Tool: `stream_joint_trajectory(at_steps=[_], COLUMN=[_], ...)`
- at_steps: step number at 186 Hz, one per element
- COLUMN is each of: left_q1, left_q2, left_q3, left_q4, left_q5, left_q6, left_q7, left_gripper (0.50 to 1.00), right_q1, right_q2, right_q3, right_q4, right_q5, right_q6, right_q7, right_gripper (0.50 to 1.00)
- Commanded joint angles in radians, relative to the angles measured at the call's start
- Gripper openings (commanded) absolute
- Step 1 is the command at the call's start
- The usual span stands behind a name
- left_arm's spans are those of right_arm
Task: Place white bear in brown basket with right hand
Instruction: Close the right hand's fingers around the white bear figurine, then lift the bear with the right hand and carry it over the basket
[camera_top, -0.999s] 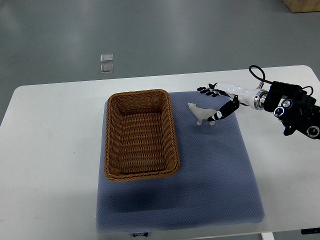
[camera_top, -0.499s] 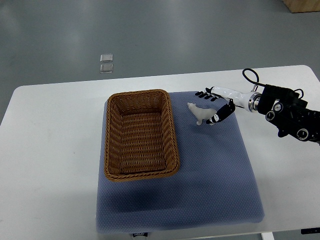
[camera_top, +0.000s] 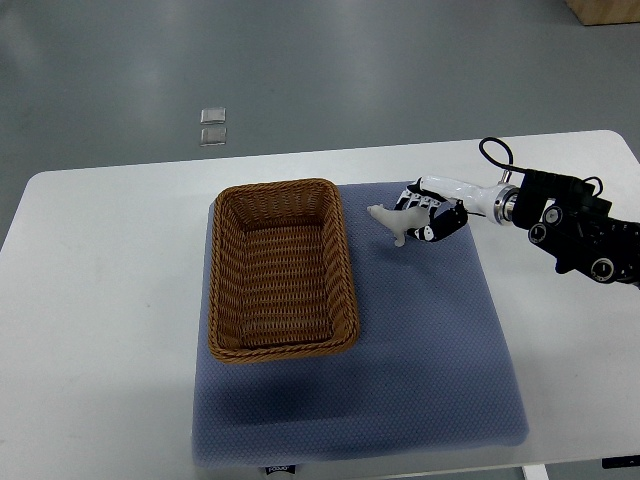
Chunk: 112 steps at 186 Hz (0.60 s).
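Note:
My right gripper has the white bear. It will let go of it on the brown basket's bottom, just beyond its middle (camera_top: 268, 250) toward the basket's far rim.
A small white bear (camera_top: 388, 221) stands on the blue mat (camera_top: 420, 340), just right of the brown wicker basket (camera_top: 282, 268). My right hand (camera_top: 424, 216) comes in from the right edge and has its black fingers curled around the bear's rear half. The bear's head sticks out to the left, toward the basket's right rim. The basket holds nothing. My left arm does not show.
The mat lies on a white table (camera_top: 100, 300). Two small clear squares (camera_top: 212, 126) lie on the grey floor beyond the table's far edge. The right forearm with black housing and cable (camera_top: 575, 225) crosses the table's right side.
The right hand has moved left onto the bear and its fingers have closed round it; before, they were spread beside it. The bear has shifted slightly to the left.

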Motion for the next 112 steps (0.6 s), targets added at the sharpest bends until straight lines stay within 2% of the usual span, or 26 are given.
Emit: stream_joint_trajectory(at_steps=[1,77,112], left_q1=[0.000,0.000,0.000], left_q2=[0.000,0.000,0.000], left_q3=[0.000,0.000,0.000], left_q4=[0.000,0.000,0.000], left_q5=[0.000,0.000,0.000], left_q6=[0.000,0.000,0.000], left_q7=[0.000,0.000,-0.002], left_gripper=[1.000,1.000,1.000], right_q1=[0.002,0.092,0.143], right_q2=[-0.002,0.001,0.032], right_q3=[0.001,0.009,0.007], right_q4=[0.004,0.024,0.052], right_q5=[0.000,0.004,0.003], right_q6=[0.001,-0.002,-0.027], right_q7=[0.016,0.107,0.111], right_gripper=[0.500,0.500,0.500])
